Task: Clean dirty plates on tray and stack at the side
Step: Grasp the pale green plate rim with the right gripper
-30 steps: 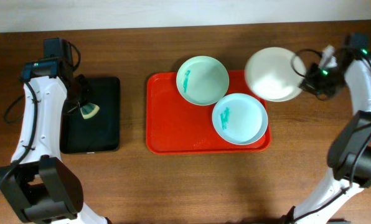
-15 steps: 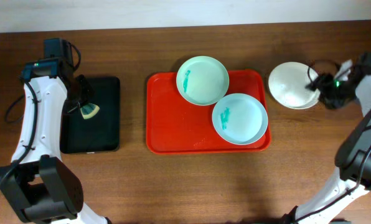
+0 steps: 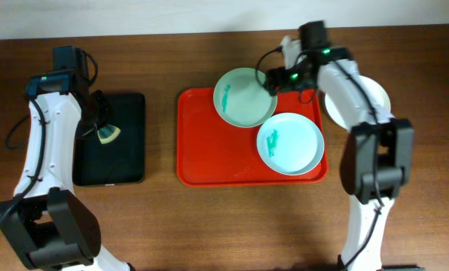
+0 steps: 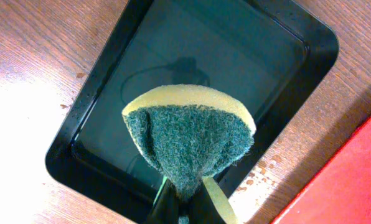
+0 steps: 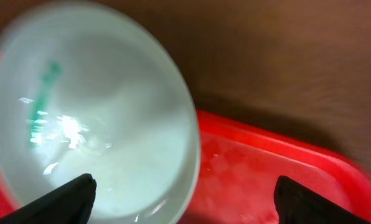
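The mint plate sticks out over the red tray's back edge. Next, I take its rim (image 3: 275,103) with my right gripper and pull it inside before my left gripper wipes it.
The red tray (image 3: 209,150) holds a pale mint plate (image 3: 239,102) with a teal smear at its back and a pale blue plate (image 3: 290,143), also smeared, in front. A white plate (image 3: 382,97) lies on the table right of the tray, partly under my right arm. My right gripper (image 3: 272,81) is open at the mint plate's right rim; in the right wrist view the mint plate (image 5: 92,124) has its rim between the spread fingers of the gripper (image 5: 188,199). My left gripper (image 4: 185,211) is shut on a green and yellow sponge (image 4: 188,137) above the black tray (image 4: 173,50).
The black tray (image 3: 126,162) sits left of the red tray, with a strip of bare wood between them. Water drops spot the wood beside it (image 4: 260,171). Brown table runs along the front and at the far right.
My right gripper has let go of the white plate on the table at the right, opened, and swung left to the mint plate's rim. The left arm and sponge have not moved.
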